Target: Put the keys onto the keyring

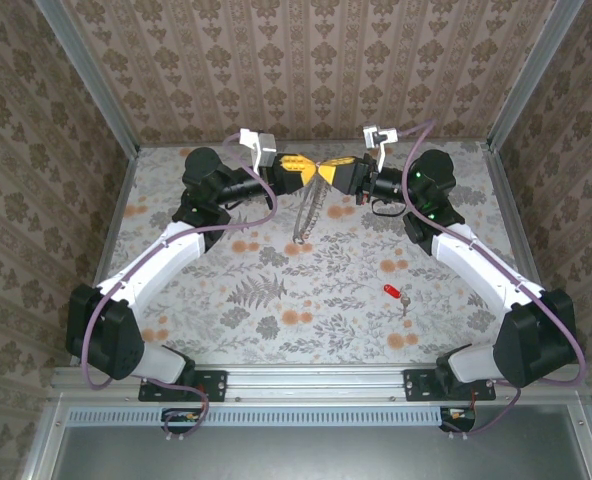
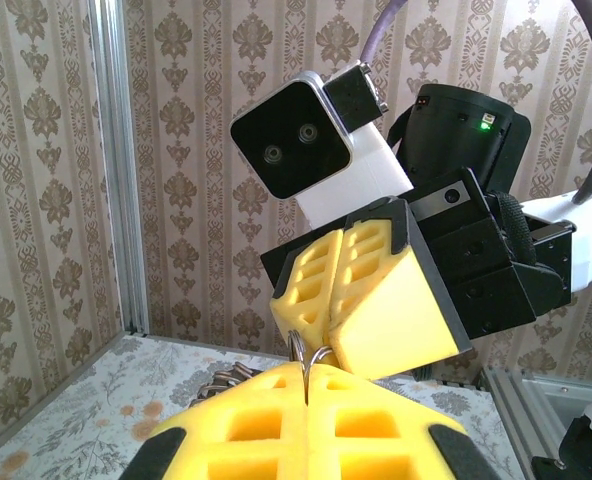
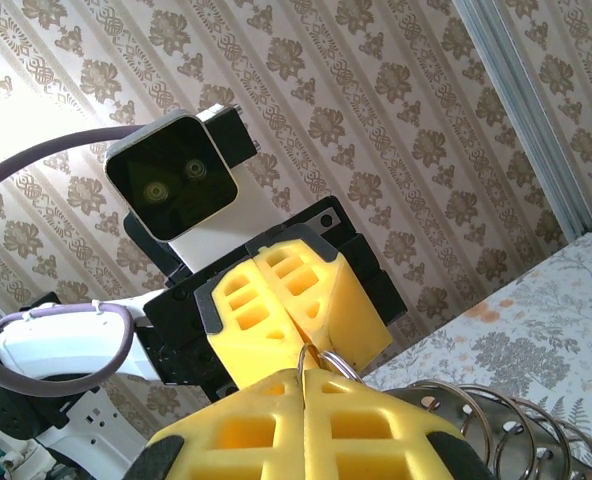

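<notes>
The wire loop sits slanted to my right gripper in my left gripper, which should open, roll into line and pinch it anew (image 2: pixel 320 354).
High over the back of the table my left gripper (image 1: pixel 309 168) and right gripper (image 1: pixel 334 170) meet tip to tip, both shut on a ring at the top of a grey strip lined with metal rings (image 1: pixel 304 215). The strip of silvery rings hangs from them down toward the table. In the left wrist view my left gripper (image 2: pixel 306 385) pinches a thin wire ring of the strip (image 2: pixel 308 352), with the right gripper's yellow fingers (image 2: pixel 376 300) just beyond. The right wrist view has my right gripper (image 3: pixel 304 385) closed on the same binding (image 3: pixel 321 358). The key (image 1: pixel 392 292), red-headed, lies on the table at the right front, apart from both grippers.
The floral table (image 1: pixel 276 290) is boxed in by wallpapered walls with metal corner posts (image 1: pixel 86 75). A metal rail (image 1: pixel 316 380) with both arm bases runs along the near edge. More silver rings of the strip (image 3: pixel 506 430) trail below the right gripper.
</notes>
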Available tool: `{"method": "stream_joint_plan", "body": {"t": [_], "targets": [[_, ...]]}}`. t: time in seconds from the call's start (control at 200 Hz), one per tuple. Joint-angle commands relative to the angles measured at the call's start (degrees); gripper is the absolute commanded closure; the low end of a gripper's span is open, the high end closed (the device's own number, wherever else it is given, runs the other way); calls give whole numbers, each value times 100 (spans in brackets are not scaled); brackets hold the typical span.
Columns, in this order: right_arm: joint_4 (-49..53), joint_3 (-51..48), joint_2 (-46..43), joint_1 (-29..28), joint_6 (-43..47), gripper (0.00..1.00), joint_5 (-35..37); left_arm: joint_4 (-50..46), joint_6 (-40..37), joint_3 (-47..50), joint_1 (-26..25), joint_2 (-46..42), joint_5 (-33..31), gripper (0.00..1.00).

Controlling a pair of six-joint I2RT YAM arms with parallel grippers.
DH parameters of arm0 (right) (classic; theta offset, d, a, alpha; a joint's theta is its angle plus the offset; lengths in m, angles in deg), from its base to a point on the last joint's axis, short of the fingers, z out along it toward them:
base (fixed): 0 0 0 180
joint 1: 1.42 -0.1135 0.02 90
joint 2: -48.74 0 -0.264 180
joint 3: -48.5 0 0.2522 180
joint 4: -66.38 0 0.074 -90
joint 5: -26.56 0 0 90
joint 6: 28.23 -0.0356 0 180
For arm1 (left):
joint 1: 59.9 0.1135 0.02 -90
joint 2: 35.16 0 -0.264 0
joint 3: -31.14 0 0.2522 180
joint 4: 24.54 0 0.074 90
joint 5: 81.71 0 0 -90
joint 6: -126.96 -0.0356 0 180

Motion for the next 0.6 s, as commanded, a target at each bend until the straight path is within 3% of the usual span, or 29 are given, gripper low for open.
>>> {"method": "stream_joint_plan", "body": {"t": [0.0, 0.07, 0.185, 0.335, 0.475, 0.595], "targets": [[-203, 177, 32, -65, 78, 100, -209, 37, 36, -163, -25, -130, -2, 100], [-156, 164, 32, -50, 137, 100, -209, -234, -46, -207, -19, -176, -99, 100], [-133, 158, 28, 22, 195, 100, -257, -716, -369, -243, 15, -358, -287, 73], [3, 225, -12, 115, 325, 100, -404, -1009, -572, -173, 133, -631, -338, 54], [164, 360, -21, 205, 453, 100, -629, -1264, -660, -223, 276, -781, 32, 51], [216, 540, 32, 233, 472, 100, -851, -1561, -688, -439, 325, -731, 563, 54]]}}
